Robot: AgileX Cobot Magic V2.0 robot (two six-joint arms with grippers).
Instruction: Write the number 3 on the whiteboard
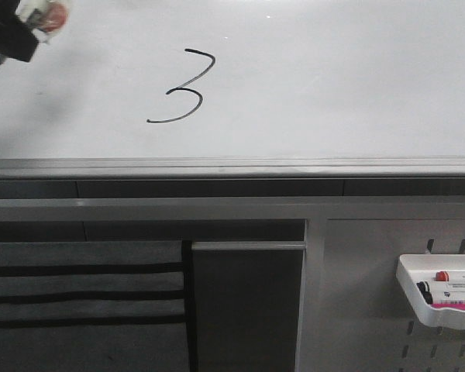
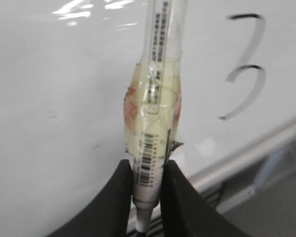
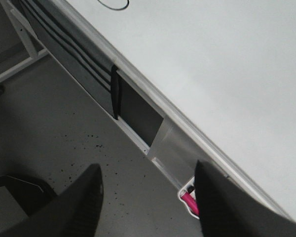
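Observation:
The taped white marker will come out of my left gripper as I let go of it on the bare whiteboard (image 1: 13, 56) (image 2: 64, 108) beside the black number 3.
A thin black slanted number 3 (image 1: 184, 87) is drawn on the glossy whiteboard (image 1: 333, 85). It also shows in the left wrist view (image 2: 246, 69). My left gripper (image 2: 148, 170) is shut on a taped white marker (image 2: 153, 113). In the front view the left gripper (image 1: 23, 27) is at the far upper left corner, well left of the digit. My right gripper (image 3: 147, 185) is open and empty, off the board's edge over the floor. A bit of the digit's tail (image 3: 113, 5) shows in the right wrist view.
A grey metal edge strip (image 1: 232, 167) runs along the board's near side. A white tray (image 1: 442, 298) with markers hangs on the grey perforated panel at the lower right. A dark slatted panel (image 1: 85, 294) sits at the lower left.

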